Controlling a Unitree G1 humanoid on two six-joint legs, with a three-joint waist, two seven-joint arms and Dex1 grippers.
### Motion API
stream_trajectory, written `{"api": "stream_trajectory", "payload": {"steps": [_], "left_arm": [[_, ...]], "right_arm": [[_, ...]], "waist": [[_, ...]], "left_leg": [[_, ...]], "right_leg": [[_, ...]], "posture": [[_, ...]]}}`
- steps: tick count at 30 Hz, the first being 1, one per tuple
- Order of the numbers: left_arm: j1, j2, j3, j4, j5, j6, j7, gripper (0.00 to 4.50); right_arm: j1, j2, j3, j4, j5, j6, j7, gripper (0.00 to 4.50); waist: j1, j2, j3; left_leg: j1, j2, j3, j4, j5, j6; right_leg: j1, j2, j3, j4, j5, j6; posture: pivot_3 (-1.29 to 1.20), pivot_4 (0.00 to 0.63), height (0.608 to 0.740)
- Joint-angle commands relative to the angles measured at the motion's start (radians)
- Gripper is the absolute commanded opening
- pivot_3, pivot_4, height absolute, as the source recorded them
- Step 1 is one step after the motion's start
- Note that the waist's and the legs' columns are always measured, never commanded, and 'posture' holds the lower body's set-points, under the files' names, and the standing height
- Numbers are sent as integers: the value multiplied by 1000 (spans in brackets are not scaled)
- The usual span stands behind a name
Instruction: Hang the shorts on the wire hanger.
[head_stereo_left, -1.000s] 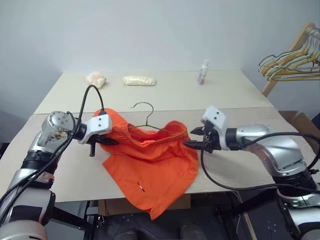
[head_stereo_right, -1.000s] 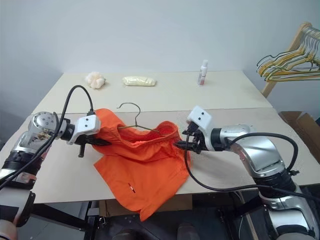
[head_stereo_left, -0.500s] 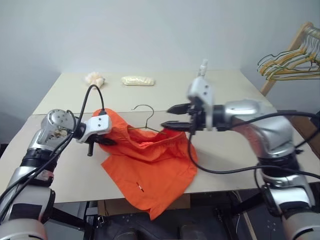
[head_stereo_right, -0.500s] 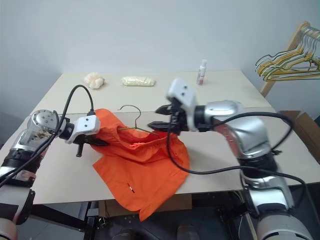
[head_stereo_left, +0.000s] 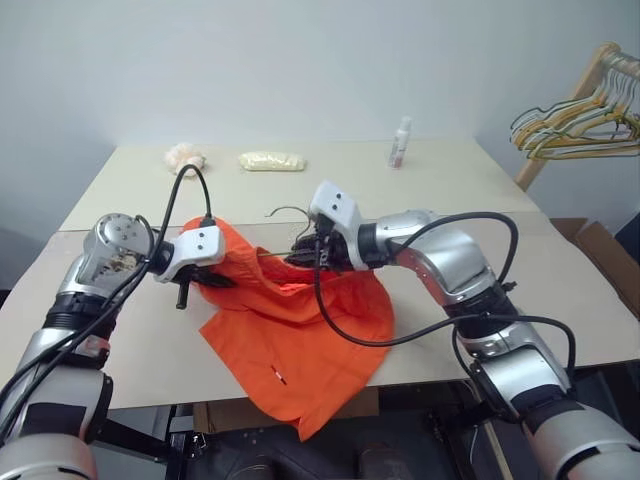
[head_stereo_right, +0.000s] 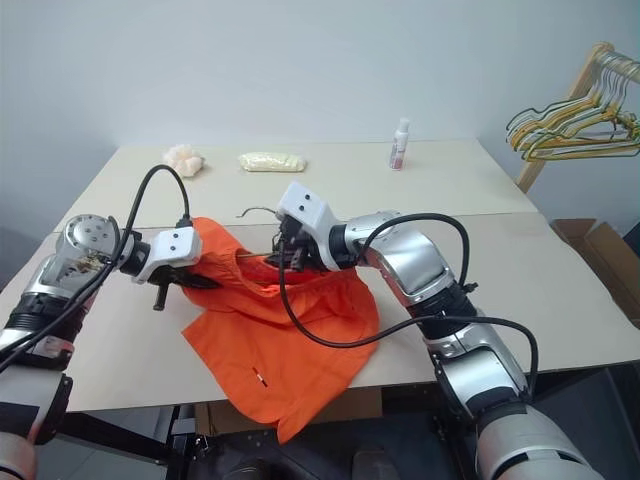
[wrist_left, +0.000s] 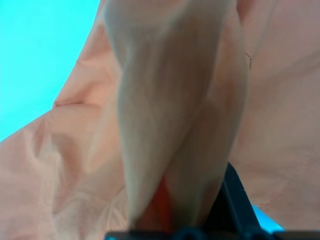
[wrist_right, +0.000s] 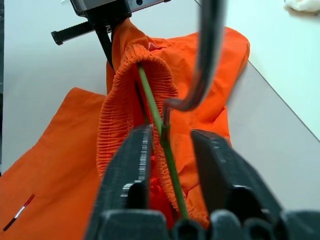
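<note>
Next, my left gripper opens and takes the cloth nearer the waistband (head_stereo_left: 247, 260), because it pinches a fold of the shorts beyond the waistband, whose opening sits narrow around the wire hanger.
The bright orange shorts (head_stereo_left: 300, 330) lie bunched on the table (head_stereo_left: 120, 340), one leg drooping over its front edge. My left gripper (head_stereo_left: 207, 282) is shut on the left end of the gathered waistband, and the cloth fills its wrist view (wrist_left: 170, 100). The wire hanger (head_stereo_left: 285, 212) sits inside the waistband, its hook sticking out toward the far side. My right gripper (wrist_right: 170, 131) reaches in from the right at the hanger's neck. Its fingers (wrist_right: 132, 165) stand a little apart on either side of the thin wire (wrist_right: 150, 100), just below the hook.
At the far side of the table stand a small bottle (head_stereo_left: 401, 141), a pale yellow bundle (head_stereo_left: 271, 160) and a crumpled pale lump (head_stereo_left: 183, 156). A wooden rack with bunched hangers (head_stereo_left: 575, 125) is at the far right, with a cardboard box (head_stereo_left: 600, 240) below it.
My right gripper swung left from the right end of the waistband to the hanger's neck, and its fingers narrowed around the wire. My left gripper kept its hold in place.
</note>
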Motion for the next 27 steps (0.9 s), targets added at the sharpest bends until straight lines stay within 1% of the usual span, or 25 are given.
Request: {"api": "stream_trajectory", "payload": {"steps": [1, 2, 7, 9, 10, 11, 13, 15, 20, 22, 23, 25, 27], "left_arm": [[-25, 15, 21, -24, -12, -8, -4, 0], [-23, 16, 23, -27, -17, -9, -7, 0], [-34, 12, 60, -51, -96, 56, -72, 0], [-52, 12, 82, -56, -135, 92, -100, 588], [-59, 15, 91, -59, -151, 112, -111, 774], [-64, 20, 96, -64, -163, 126, -123, 1058], [-63, 43, 96, -74, -182, 131, -144, 1709], [-52, 72, 91, -77, -197, 124, -150, 2145], [-27, 136, 71, -49, -193, 77, -150, 3677], [-13, 152, 66, -15, -139, -1, -137, 4304], [-6, 158, 60, 3, -119, -41, -137, 4463], [-1, 154, 39, 47, -45, -99, -60, 4463], [-7, 128, 26, 100, 6, -147, 12, 4463]], "right_arm": [[-30, 8, -26, -4, -12, -69, 20, 133], [-27, 5, -28, -4, -14, -87, 34, 19], [24, -35, -30, 8, -29, -283, 158, 19], [34, -42, -33, 29, -33, -333, 194, 0], [34, -43, -33, 40, -37, -349, 204, 0], [33, -44, -34, 53, -43, -368, 211, 0], [29, -42, -37, 77, -51, -391, 221, 0], [23, -39, -43, 96, -57, -402, 222, 0], [23, -39, -56, 110, -62, -408, 227, 0], [27, -43, -61, 104, -60, -406, 231, 0], [29, -45, -64, 101, -57, -403, 233, 0], [30, -47, -71, 96, -51, -397, 237, 0], [30, -47, -77, 93, -45, -391, 242, 0]], "waist": [[0, 0, 0], [-1, 0, 0], [2, 0, 0], [2, 0, 0], [2, 0, 0], [2, 0, 0], [2, 0, 0], [-3, 0, 0], [-3, 0, 0], [1, 0, 0], [3, 0, 0], [8, 0, 0], [12, 0, 0]], "left_leg": [[0, 0, 0, 0, 0, 0], [0, 0, 0, 0, 0, 0], [0, 0, 0, 0, 0, 0], [0, 0, 0, 0, -1, 2], [0, 0, 0, 0, -2, 3], [0, 0, -1, 0, -2, 3], [0, 0, -1, 0, -2, 3], [1, 0, 0, 0, -1, 2], [1, 0, 0, -1, 0, 0], [1, 0, 0, -1, 0, 0], [2, 0, 0, 0, 0, 0], [1, 0, 0, 0, 0, 0], [1, 0, 0, 0, 0, 0]], "right_leg": [[0, 0, 0, 0, 0, 0], [0, 0, 0, 0, 0, 0], [0, 0, 0, 0, 0, 0], [0, 0, 0, -1, 0, 0], [0, 0, 0, 0, 0, 0], [0, 0, 0, 0, 0, 0], [0, 0, 0, 0, 0, 0], [0, 0, 0, 0, 0, 0], [0, 0, 1, 1, 0, 0], [0, 0, 1, 1, 0, 0], [1, 0, 1, 0, 0, 0], [1, 0, 0, 0, 0, 0], [1, 0, 0, 0, 0, 0]], "posture": [[-71, 0, 740], [-71, 0, 740], [-66, 0, 740], [-66, 0, 740], [-50, 0, 740], [-50, 0, 740], [-45, 0, 740], [-45, 0, 740], [-43, 0, 740], [-45, 0, 740], [-47, 0, 740], [-46, 0, 740], [-46, 0, 740]]}}
